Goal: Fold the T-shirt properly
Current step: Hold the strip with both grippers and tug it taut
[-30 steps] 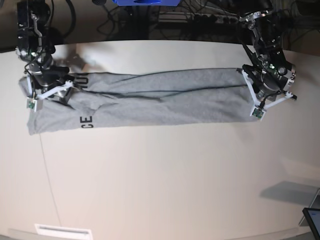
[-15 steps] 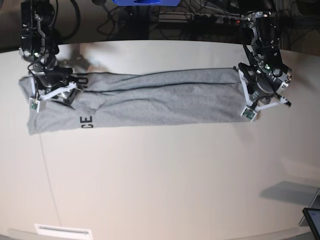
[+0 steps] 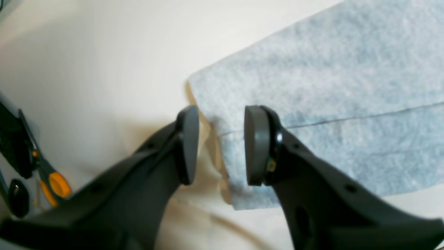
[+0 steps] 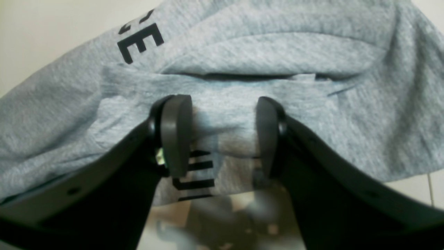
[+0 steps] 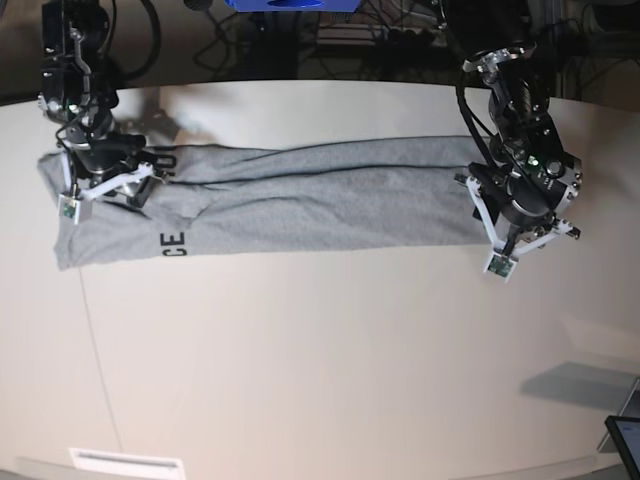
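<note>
Next, my left gripper should close, press its shut tips on the upper layer (image 3: 223, 133) and drag it toward the T-shirt's edge nearest my base, because the upper layer's edge stops short of that near edge.
The T-shirt (image 5: 320, 200) lies on the pale table as a long light-grey band folded lengthwise, with black letters near its left end. In the base view my left gripper (image 5: 492, 215) hovers at the band's right end. In the left wrist view it (image 3: 222, 146) is open, and the T-shirt (image 3: 329, 86) has its edge lying under the gap, untouched. My right gripper (image 5: 125, 180) stands over the lettered left end. In the right wrist view it (image 4: 222, 135) is open above bunched folds of the T-shirt (image 4: 242, 52), gripping nothing.
An orange-handled tool (image 3: 52, 184) lies beside the left gripper. Cables and a blue object (image 5: 290, 5) sit behind the table's far edge. A white strip (image 5: 125, 462) lies at the front left and a dark device corner (image 5: 625, 440) at the front right.
My left gripper has opened above the shirt's right end, then shifted toward the front and slightly left. The right gripper has stayed open in place.
</note>
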Controlling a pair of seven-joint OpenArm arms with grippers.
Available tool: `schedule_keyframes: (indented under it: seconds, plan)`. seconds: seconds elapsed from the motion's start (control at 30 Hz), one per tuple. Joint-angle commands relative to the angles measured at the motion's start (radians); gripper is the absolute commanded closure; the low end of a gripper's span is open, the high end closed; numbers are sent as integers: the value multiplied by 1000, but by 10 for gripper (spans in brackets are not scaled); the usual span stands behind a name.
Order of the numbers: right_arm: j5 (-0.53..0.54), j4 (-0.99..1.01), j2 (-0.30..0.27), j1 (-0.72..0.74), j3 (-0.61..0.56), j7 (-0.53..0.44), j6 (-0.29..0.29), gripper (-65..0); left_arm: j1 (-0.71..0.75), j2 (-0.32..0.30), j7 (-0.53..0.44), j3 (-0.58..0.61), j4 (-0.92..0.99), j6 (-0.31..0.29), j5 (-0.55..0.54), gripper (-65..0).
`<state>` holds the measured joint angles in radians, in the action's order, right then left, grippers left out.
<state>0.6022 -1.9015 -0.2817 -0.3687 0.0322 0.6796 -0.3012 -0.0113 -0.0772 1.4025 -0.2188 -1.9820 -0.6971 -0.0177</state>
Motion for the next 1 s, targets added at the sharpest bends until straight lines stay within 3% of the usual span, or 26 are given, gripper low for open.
schedule_keyframes:
  seconds: [0.0, 0.03, 0.17, 0.2, 0.4, 0.97]
  plan:
    - [-1, -16, -9, 4, 4, -19, 4, -292, -13, -5, -6, 0, -9, -1, 5, -215]
    - [-1, -16, -9, 4, 4, -19, 4, -292, -13, 0, -6, -3, -4, -1, 5, -202]
    - [-1, -16, -9, 3, 4, -19, 4, -292, -9, 4, -6, 0, 8, -1, 6, -17]
    - [-1, -16, -9, 3, 4, -19, 4, -292, -8, 4, -6, 2, 22, -1, 6, 0]
    - [-1, -16, -9, 3, 4, -19, 4, -292, -2, 1, -6, -6, 118, -1, 6, 0]
    - [-1, -16, -11, 0, 4, -19, 4, -292, 27, -2, -19, 2, 137, -1, 6, 0]
